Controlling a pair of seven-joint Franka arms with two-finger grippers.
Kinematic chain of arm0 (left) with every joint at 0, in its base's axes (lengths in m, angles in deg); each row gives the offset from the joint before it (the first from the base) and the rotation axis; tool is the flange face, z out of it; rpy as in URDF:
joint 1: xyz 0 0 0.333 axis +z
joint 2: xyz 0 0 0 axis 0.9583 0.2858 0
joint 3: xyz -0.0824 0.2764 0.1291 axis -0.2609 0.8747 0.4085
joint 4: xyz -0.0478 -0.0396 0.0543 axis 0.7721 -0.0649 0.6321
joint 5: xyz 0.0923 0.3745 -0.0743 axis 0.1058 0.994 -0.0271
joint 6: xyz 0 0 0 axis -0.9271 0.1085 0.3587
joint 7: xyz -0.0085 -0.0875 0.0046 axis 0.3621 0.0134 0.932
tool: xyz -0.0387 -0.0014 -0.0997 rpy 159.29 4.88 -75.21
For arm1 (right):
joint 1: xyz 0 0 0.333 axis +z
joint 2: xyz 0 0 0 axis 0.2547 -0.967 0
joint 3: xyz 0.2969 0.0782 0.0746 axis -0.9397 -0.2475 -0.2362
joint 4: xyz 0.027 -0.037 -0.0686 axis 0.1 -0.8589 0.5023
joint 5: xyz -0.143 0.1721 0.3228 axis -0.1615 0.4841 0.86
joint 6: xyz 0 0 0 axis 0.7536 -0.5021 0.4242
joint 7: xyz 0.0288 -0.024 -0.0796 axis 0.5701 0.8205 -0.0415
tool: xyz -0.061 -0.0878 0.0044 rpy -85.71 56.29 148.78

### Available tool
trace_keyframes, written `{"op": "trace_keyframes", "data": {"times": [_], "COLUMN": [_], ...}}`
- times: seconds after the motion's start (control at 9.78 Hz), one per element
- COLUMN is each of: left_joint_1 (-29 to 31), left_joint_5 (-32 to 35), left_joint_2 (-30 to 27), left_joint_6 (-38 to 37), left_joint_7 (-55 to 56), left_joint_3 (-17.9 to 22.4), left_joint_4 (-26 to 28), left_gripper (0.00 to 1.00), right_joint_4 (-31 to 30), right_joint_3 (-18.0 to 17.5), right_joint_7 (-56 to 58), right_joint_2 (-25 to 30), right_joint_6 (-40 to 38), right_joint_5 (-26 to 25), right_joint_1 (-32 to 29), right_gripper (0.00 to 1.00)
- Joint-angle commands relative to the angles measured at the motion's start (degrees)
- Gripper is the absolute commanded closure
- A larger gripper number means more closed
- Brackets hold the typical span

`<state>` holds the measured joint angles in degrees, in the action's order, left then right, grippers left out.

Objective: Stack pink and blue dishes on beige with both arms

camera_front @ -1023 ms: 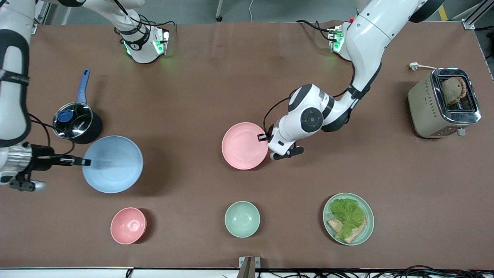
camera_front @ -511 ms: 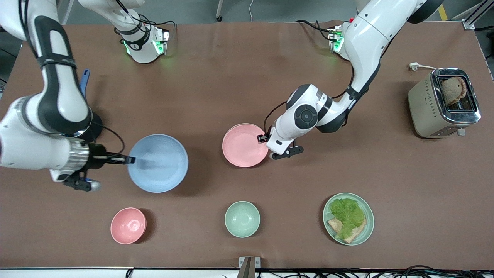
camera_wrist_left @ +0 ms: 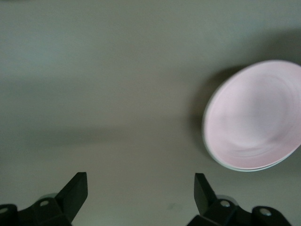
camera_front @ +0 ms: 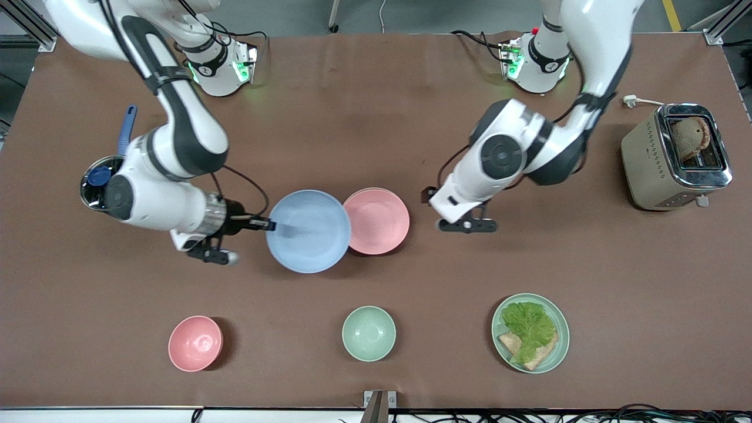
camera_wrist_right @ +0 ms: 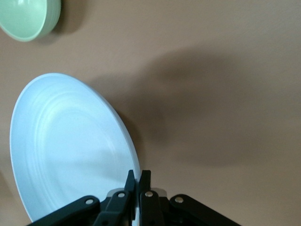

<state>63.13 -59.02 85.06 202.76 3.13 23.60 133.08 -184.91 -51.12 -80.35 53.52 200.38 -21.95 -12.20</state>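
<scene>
I should release the right gripper's light blue plate flat atop the pale pink plate (camera_front: 372,216).
My right gripper (camera_front: 267,224) (camera_wrist_right: 138,176) is shut on the rim of the light blue plate (camera_front: 308,231) (camera_wrist_right: 70,146). It holds that plate tilted above the table's middle, with the plate's other edge overlapping the pale pink plate (camera_front: 380,221) (camera_wrist_left: 254,117). The pink plate rests on the table's middle with a thin pale rim (camera_wrist_left: 244,169) showing under it, so the beige plate is almost wholly hidden. My left gripper (camera_front: 430,197) (camera_wrist_left: 140,183) hangs open and empty over bare table beside the pink plate, toward the left arm's end.
A steel pot with a blue handle (camera_front: 111,176) stands at the right arm's end and a toaster (camera_front: 675,155) at the left arm's end. Nearer the front camera sit a pink bowl (camera_front: 195,343), a mint bowl (camera_front: 369,333) (camera_wrist_right: 28,16) and a mint plate with lettuce and bread (camera_front: 530,333).
The right arm carried the blue plate from the right arm's end to the pink plate. The left gripper let go of the pink plate's rim and drew away toward the left arm's end.
</scene>
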Motion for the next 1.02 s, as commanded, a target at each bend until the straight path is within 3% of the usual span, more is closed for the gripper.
{"op": "trace_keyframes", "data": {"times": [0.0, 0.2, 0.41, 0.61, 0.82, 0.92], "left_joint_1": [-0.2, 0.5, 3.3, 5.5, 6.3, 6.3], "left_joint_5": [0.8, 0.8, 0.8, 0.9, 0.7, 0.3], "left_joint_2": [-7.6, -13.4, -19.6, -24.5, -25.0, -23.8], "left_joint_6": [-1.7, -1.7, -7.4, -14.1, -16.1, -17.2], "left_joint_7": [-10.2, -16.6, -18.0, -19.8, -22.6, -22.5], "left_joint_3": [5.9, 10.6, 11.2, 11.2, 12.5, 13.2], "left_joint_4": [1.6, 0.4, 0.5, 1.0, -0.9, -5.2], "left_gripper": [0.00, 0.00, 0.00, 0.00, 0.00, 0.00], "right_joint_4": [-5.8, -9.6, -14.4, -15.1, -15.9, -16.6], "right_joint_3": [-7.0, -8.7, -9.9, -10.0, -10.0, -10.0], "right_joint_7": [-7.4, -9.3, -9.2, -9.2, -9.2, -9.1], "right_joint_2": [1.0, -0.4, -1.1, -3.4, -4.2, -4.9], "right_joint_6": [9.4, 17.7, 25.3, 29.5, 31.4, 33.1], "right_joint_5": [-1.0, -1.1, -1.2, -1.2, -1.3, -1.3], "right_joint_1": [-0.4, 2.0, 2.4, 3.5, 4.6, 4.6], "right_gripper": [0.99, 0.99, 0.99, 0.98, 0.98, 0.98]}}
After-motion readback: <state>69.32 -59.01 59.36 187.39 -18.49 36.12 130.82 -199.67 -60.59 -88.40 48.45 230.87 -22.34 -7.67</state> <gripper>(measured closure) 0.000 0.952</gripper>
